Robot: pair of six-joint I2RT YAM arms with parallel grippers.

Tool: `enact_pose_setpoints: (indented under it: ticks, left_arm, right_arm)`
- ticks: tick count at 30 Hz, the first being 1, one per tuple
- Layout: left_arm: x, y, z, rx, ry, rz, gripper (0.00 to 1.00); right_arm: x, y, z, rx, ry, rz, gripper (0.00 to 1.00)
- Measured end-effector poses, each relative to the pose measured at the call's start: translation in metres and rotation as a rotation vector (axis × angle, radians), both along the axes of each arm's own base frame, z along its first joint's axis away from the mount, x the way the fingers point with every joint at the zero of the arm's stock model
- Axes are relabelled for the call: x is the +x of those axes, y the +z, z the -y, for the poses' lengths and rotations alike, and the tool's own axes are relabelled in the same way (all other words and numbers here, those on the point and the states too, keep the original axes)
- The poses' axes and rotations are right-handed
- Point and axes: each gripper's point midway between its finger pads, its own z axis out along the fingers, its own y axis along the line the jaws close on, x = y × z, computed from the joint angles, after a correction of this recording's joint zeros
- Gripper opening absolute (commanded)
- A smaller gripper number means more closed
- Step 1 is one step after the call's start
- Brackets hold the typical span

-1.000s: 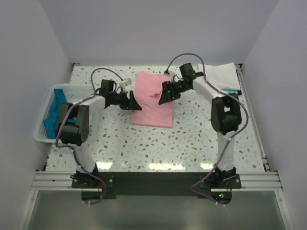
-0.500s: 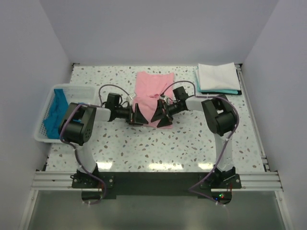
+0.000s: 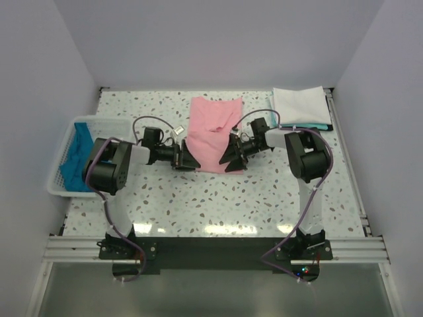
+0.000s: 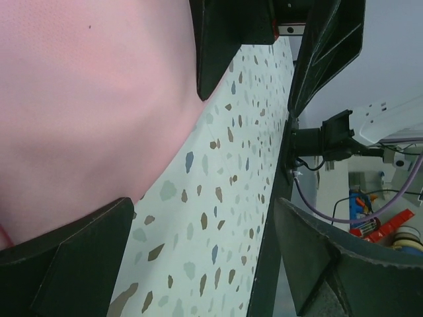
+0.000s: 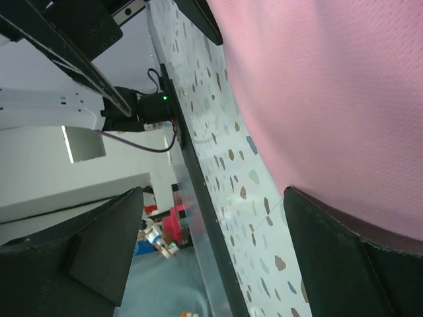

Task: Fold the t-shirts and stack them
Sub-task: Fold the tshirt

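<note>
My left gripper has only speckled table between its fingers, beside the pink t-shirt, so I will raise it, point it down and pinch the t-shirt's near corner (image 4: 134,193).
A light pink t-shirt (image 3: 210,129) lies folded flat in the middle of the table. My left gripper (image 3: 188,159) sits low at its near left corner and my right gripper (image 3: 230,157) at its near right corner, facing each other. Both are open and hold nothing. In the left wrist view the pink cloth (image 4: 79,99) fills the upper left, and only speckled table shows inside the left gripper (image 4: 205,257). In the right wrist view the pink shirt (image 5: 330,99) lies on the right, beside the empty right gripper (image 5: 211,251). A folded white t-shirt (image 3: 301,105) rests on a teal-blue one (image 3: 312,127) at the back right.
A white lattice basket (image 3: 102,121) stands at the left edge with a teal-blue t-shirt (image 3: 78,148) inside. Side walls close in the table. The black front rail (image 3: 211,249) carries both arm bases.
Both grippers have opened wider and moved from the shirt's middle sides down to its near corners. The right arm has drawn back, uncovering the white stack. The pink shirt lies flat.
</note>
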Motion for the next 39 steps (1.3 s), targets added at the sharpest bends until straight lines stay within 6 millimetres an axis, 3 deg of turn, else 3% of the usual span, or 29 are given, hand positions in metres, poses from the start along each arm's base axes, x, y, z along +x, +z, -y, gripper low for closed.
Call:
enact_pose_setpoints:
  ticks: [6,10,14,18,21,25,30,35,39]
  left_arm:
    - [-0.002,0.0,-0.006,-0.006,0.006,-0.01,0.93]
    - [-0.003,0.012,-0.006,0.021,0.023,0.006,0.93]
    - [0.003,0.053,-0.007,0.06,0.022,0.143,0.88]
    - [0.029,0.103,-0.015,0.168,0.019,0.461,0.82]
    - [0.041,0.121,-0.029,0.301,-0.008,0.724,0.76]
    - [0.037,0.11,-0.033,0.459,-0.14,0.997,0.6]
    - [0.004,0.064,-0.022,0.536,-0.379,1.185,0.37]
    - [-0.016,0.026,-0.015,0.564,-0.552,1.29,0.33]
    - [-0.013,0.013,-0.005,0.579,-0.632,1.367,0.33]
  right_arm:
    - [-0.005,0.001,0.005,-0.008,0.03,0.019,0.9]
    - [-0.009,0.002,0.01,-0.032,0.054,0.03,0.88]
    - [-0.008,0.009,0.022,-0.118,0.118,0.141,0.83]
    - [0.007,0.035,0.038,-0.21,0.197,0.37,0.81]
    - [0.013,0.056,0.05,-0.264,0.244,0.549,0.74]
    - [0.015,0.068,0.065,-0.345,0.311,0.748,0.62]
    - [-0.005,0.039,0.069,-0.436,0.458,0.923,0.56]
    - [-0.019,0.004,0.056,-0.476,0.636,1.068,0.48]
    - [-0.01,0.001,0.049,-0.497,0.686,1.168,0.41]
